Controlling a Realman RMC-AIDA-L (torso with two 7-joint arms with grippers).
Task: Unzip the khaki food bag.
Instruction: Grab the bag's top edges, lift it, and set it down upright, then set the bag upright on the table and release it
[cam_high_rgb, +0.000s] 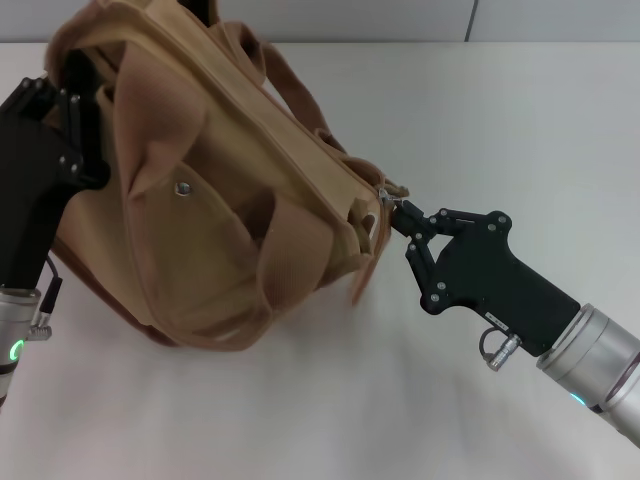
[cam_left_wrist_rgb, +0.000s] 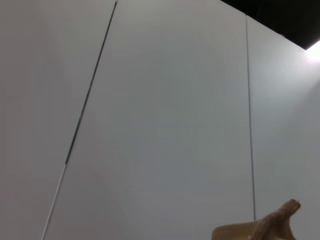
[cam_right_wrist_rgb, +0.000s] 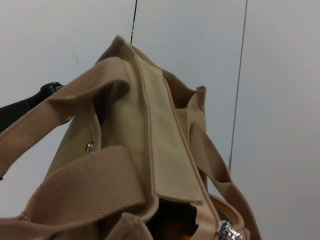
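I can see the khaki food bag slants with its zipper pull at the bag's end, so next I let go of the pull with my right gripper, take the bag's end tab (cam_high_rgb: 398, 189) and straighten the bag.
The khaki food bag (cam_high_rgb: 230, 200) lies tilted on the white table, its front pocket with a metal snap (cam_high_rgb: 182, 186) facing up. My right gripper (cam_high_rgb: 400, 214) is at the bag's right end, shut on the silver zipper pull (cam_high_rgb: 384, 196). The pull also shows in the right wrist view (cam_right_wrist_rgb: 225, 231), at the end of the zipper, where the bag (cam_right_wrist_rgb: 150, 150) gapes open a little over something orange. My left gripper (cam_high_rgb: 72, 115) is at the bag's left end, shut on the bunched fabric there. The left wrist view shows only a scrap of bag fabric (cam_left_wrist_rgb: 265, 227).
The white table (cam_high_rgb: 330, 400) runs in front of and to the right of the bag. A pale panelled wall (cam_left_wrist_rgb: 160, 100) stands behind. The bag's webbing handles (cam_high_rgb: 300, 90) flop over its front pocket side and far side.
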